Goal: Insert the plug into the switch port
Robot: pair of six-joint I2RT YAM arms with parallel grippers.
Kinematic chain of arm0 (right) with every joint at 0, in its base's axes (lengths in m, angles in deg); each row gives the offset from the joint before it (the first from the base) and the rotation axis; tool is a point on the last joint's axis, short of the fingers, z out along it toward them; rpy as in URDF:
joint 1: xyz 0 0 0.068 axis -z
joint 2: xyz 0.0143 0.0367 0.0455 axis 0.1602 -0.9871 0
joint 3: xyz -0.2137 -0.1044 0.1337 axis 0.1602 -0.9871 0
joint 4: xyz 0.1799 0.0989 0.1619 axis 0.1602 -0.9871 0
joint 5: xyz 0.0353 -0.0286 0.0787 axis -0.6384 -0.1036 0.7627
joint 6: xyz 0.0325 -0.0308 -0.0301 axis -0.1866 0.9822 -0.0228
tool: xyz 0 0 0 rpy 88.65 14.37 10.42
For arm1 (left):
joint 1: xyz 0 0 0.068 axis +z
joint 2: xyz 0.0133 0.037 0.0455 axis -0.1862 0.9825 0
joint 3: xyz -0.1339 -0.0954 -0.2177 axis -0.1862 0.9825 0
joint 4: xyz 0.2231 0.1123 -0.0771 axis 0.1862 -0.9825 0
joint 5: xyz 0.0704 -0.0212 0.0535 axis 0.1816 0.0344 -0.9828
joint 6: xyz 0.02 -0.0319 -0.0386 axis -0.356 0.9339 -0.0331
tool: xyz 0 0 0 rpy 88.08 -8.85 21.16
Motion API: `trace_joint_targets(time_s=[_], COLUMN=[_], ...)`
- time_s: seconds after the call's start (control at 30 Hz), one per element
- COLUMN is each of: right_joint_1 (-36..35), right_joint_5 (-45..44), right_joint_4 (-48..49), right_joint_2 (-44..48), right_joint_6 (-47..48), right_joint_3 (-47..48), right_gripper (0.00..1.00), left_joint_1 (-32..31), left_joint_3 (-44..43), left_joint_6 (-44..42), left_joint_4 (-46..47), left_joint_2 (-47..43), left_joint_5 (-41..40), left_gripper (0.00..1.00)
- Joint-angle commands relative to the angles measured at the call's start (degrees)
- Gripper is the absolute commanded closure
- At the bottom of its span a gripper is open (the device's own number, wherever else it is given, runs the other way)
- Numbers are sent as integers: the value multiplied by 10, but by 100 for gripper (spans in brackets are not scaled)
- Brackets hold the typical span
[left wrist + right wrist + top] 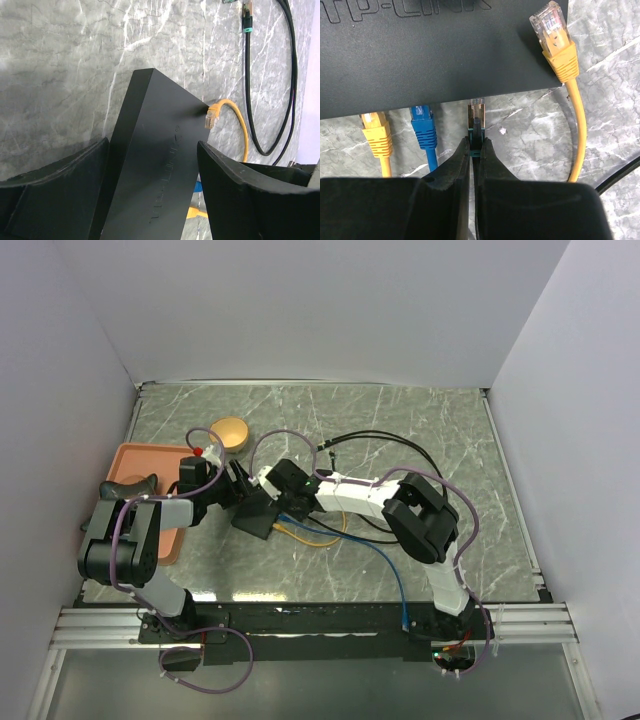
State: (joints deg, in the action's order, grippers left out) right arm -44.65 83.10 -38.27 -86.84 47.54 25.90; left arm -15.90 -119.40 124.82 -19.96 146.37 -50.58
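Next, I release the plug from my right gripper in the switch's port (279, 515) (477, 100) beside the blue plug.
The switch (155, 170), a flat matte-black box, lies on the marble table between the fingers of my left gripper (152, 145). The jaws straddle its long sides, with a narrow gap showing at the right finger (245, 195). From above, the switch (258, 522) sits between my left gripper (238, 495) and my right gripper (278, 500). My right gripper (476, 145) is shut on the plug (476, 117), a metal-shelled one with a teal boot. Its tip sits right at the switch's socket edge (445, 75). How far in it is cannot be told.
A yellow plug (375, 132) and a blue plug (423, 127) sit in sockets left of the held plug. A loose yellow plug (555, 42) lies over the switch's corner. A black cable (252, 100) loops behind. The orange tray (135, 455) and a bowl (231, 433) stand at the left.
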Motion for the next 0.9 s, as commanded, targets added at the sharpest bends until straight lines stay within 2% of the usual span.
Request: trace_joint_targets(time_s=[0.0, 0.87], right_joint_1=[-6, -15], right_joint_5=[12, -14], right_joint_4=[14, 45], right_joint_2=[10, 40], right_joint_6=[-15, -24], right_joint_3=[20, 23], right_gripper=[100, 100], left_joint_1=[-1, -1], left_joint_3=[14, 19], left_joint_6=[-2, -1], left_joint_4=[6, 13], left_joint_2=[8, 12], left_joint_5=[6, 20], left_gripper=[23, 26])
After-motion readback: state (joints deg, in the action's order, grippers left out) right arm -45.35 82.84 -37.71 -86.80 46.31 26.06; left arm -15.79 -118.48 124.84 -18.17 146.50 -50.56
